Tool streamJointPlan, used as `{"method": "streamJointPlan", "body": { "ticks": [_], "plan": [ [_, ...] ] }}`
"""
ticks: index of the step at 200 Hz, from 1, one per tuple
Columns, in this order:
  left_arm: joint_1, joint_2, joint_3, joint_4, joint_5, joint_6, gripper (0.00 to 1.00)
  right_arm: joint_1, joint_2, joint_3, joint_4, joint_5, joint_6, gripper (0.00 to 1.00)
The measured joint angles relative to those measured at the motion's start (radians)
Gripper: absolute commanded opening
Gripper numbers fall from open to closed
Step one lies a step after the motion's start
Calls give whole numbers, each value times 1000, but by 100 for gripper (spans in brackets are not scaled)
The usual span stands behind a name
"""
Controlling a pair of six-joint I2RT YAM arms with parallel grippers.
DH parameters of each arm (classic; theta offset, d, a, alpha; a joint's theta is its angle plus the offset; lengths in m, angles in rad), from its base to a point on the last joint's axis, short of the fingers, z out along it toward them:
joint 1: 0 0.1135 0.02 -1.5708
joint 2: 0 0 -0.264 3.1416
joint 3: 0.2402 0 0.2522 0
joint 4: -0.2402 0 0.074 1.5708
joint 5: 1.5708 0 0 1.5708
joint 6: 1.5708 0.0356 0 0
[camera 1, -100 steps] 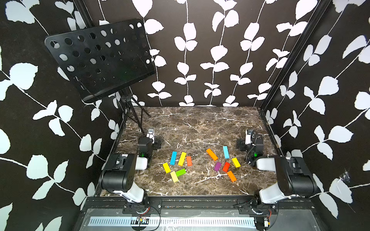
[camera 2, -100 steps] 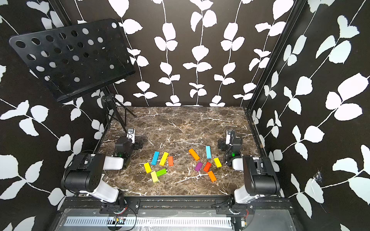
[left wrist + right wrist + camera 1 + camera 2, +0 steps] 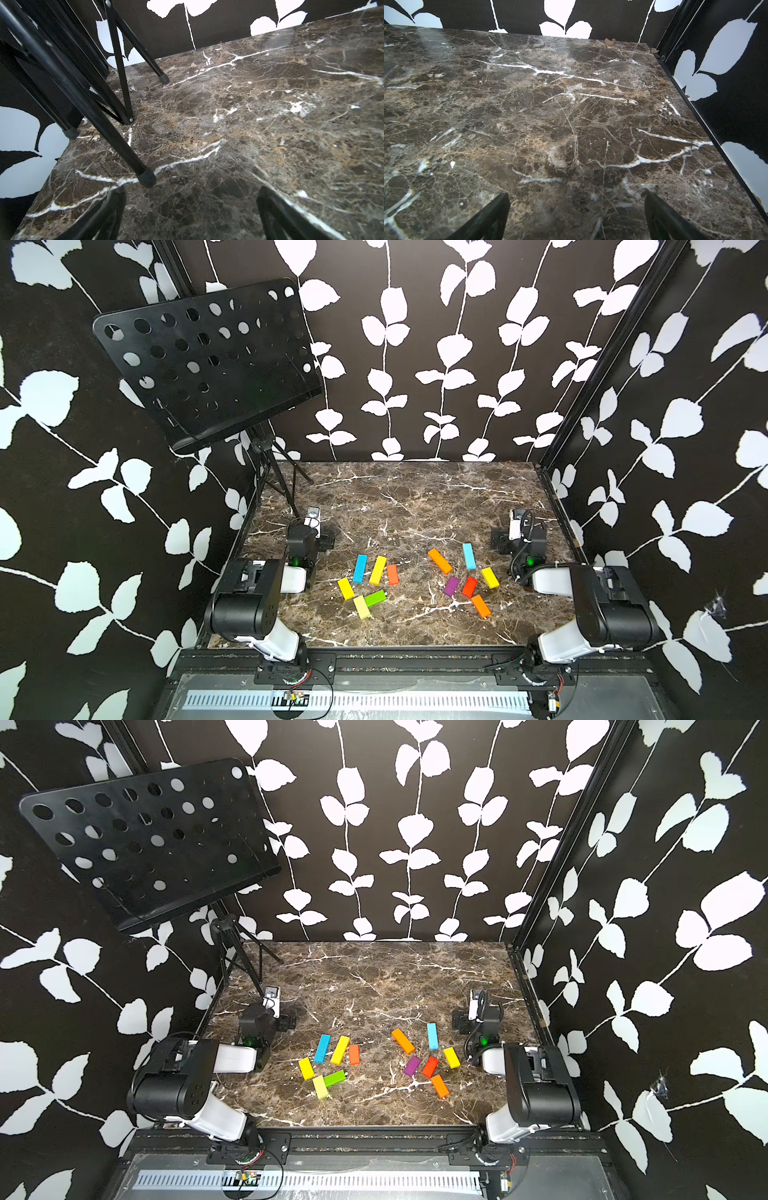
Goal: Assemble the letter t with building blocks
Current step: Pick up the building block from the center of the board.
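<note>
My left gripper needs to grip the middle of the blue bar (image 3: 360,568) beside the long yellow bar.
The building blocks lie loose and flat on the marble table (image 3: 415,497) in two clusters, seen in both top views. The left cluster holds a blue bar (image 3: 360,567), a long yellow bar (image 3: 378,570), a short orange one (image 3: 392,574), a yellow one (image 3: 345,588) and a green one (image 3: 375,598). The right cluster holds a long orange bar (image 3: 440,561), a blue bar (image 3: 432,1036), a purple block (image 3: 451,585) and a red block (image 3: 470,586). No letter t shows. My left gripper (image 3: 190,193) and right gripper (image 3: 577,195) stand open over bare marble, behind the clusters.
A black perforated music stand (image 3: 208,364) stands at the back left. One tripod foot (image 3: 146,178) rests just ahead of my left gripper. Patterned walls close the back and both sides, with a black rail (image 3: 695,108) along the right edge.
</note>
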Motion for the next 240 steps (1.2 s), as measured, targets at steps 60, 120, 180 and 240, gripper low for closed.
{"method": "streamJointPlan", "body": {
  "ticks": [60,120,180,240],
  "plan": [
    [0,0,0,0,2,0,99,0,0,0,0,0,0,99],
    [10,-59,69,-189,20,-1,91,0,-143,31,-184,46,8,99],
    [-90,-423,400,-730,-60,-192,84,56,-414,309,-625,-85,173,99],
    [-312,-467,439,-1172,-23,-295,76,359,-590,182,-790,-58,333,99]
  ]
}}
